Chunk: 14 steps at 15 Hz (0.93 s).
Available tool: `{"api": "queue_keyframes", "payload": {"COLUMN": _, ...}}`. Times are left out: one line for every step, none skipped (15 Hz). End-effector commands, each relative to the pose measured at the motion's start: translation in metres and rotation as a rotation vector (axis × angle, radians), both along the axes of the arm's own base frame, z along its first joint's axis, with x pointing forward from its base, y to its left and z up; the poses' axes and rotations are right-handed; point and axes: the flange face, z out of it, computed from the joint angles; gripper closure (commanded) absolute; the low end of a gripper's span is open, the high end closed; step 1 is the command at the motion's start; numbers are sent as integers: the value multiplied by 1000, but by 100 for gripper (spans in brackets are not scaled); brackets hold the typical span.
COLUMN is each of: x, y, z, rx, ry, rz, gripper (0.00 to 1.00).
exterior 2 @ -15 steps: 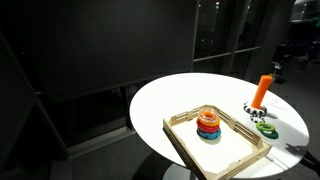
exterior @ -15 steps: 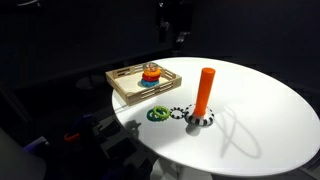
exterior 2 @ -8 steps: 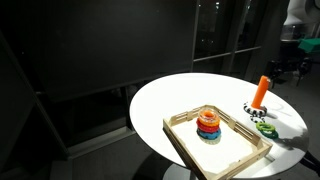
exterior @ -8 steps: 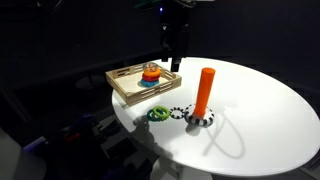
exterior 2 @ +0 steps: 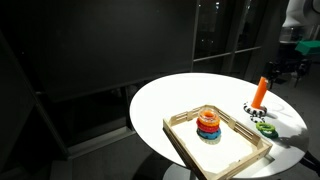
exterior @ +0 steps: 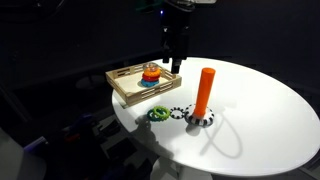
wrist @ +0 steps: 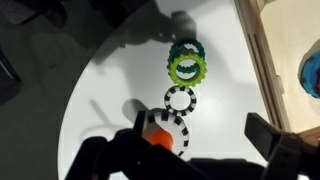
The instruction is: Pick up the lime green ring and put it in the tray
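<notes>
The robot's gripper should close around the outer edge (exterior: pixel 162 107) (wrist: pixel 204 70) of the lime green ring, with one finger on the side that faces the tray.
The lime green ring (wrist: pixel 186 69) lies flat on the white table, overlapping a dark teal ring (wrist: pixel 185 48). It shows as a small green spot in both exterior views (exterior: pixel 157 115) (exterior 2: pixel 266 128). The light-wood tray (exterior: pixel 125 88) (exterior 2: pixel 240 150) holds a stack of coloured rings (exterior: pixel 151 73). Its rim shows at the right edge of the wrist view (wrist: pixel 268 60). My gripper (wrist: pixel 200 127) is open and empty. It hangs high above the table (exterior: pixel 176 62), to the side of the orange peg and well apart from the lime green ring.
An upright orange peg (exterior: pixel 204 92) stands on a black-and-white checkered base (wrist: pixel 160 135). A loose checkered ring (wrist: pixel 180 100) lies between that base and the lime green ring. The round white table (exterior: pixel 260 110) ends just beyond the rings; all around is dark.
My gripper has come down from the top of the frame toward the table, near the tray's far corner. In the last half second it came down a little. The rings have not moved.
</notes>
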Motion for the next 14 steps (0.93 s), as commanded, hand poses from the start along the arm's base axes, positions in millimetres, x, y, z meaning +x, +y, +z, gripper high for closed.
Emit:
{"api": "queue_keyframes", "payload": {"x": 3, "y": -1, "z": -17, "rx": -20, "ry": -29, "rz": -44, "gripper": 0}}
{"api": "queue_keyframes", "payload": {"x": 2, "y": 1, "z": -25, "rx": -9, "ry": -22, "rz": -37, "gripper": 0}}
{"api": "queue_keyframes", "payload": {"x": 1, "y": 2, "z": -32, "rx": -7, "ry": -15, "rz": -29, "gripper": 0}}
{"api": "queue_keyframes", "payload": {"x": -2, "y": 5, "z": -41, "rx": 0, "ry": 1, "rz": -14, "gripper": 0}}
{"api": "queue_keyframes", "payload": {"x": -5, "y": 7, "z": -49, "rx": 5, "ry": 18, "rz": -5, "gripper": 0}}
{"api": "queue_keyframes", "payload": {"x": -9, "y": 9, "z": -59, "rx": 6, "ry": 40, "rz": 1, "gripper": 0}}
{"api": "queue_keyframes", "payload": {"x": -12, "y": 11, "z": -68, "rx": 6, "ry": 57, "rz": 6, "gripper": 0}}
{"api": "queue_keyframes", "payload": {"x": -16, "y": 11, "z": -79, "rx": 8, "ry": 75, "rz": 8, "gripper": 0}}
{"api": "queue_keyframes", "payload": {"x": -19, "y": 12, "z": -88, "rx": 10, "ry": 85, "rz": 12, "gripper": 0}}
{"api": "queue_keyframes", "payload": {"x": -22, "y": 12, "z": -96, "rx": 8, "ry": 87, "rz": 14, "gripper": 0}}
{"api": "queue_keyframes", "payload": {"x": -24, "y": 11, "z": -105, "rx": 9, "ry": 88, "rz": 14, "gripper": 0}}
{"api": "queue_keyframes", "payload": {"x": -25, "y": 11, "z": -113, "rx": 13, "ry": 86, "rz": 14, "gripper": 0}}
{"api": "queue_keyframes", "payload": {"x": -26, "y": 10, "z": -121, "rx": 13, "ry": 77, "rz": 13, "gripper": 0}}
{"api": "queue_keyframes", "payload": {"x": -26, "y": 9, "z": -128, "rx": 17, "ry": 70, "rz": 10, "gripper": 0}}
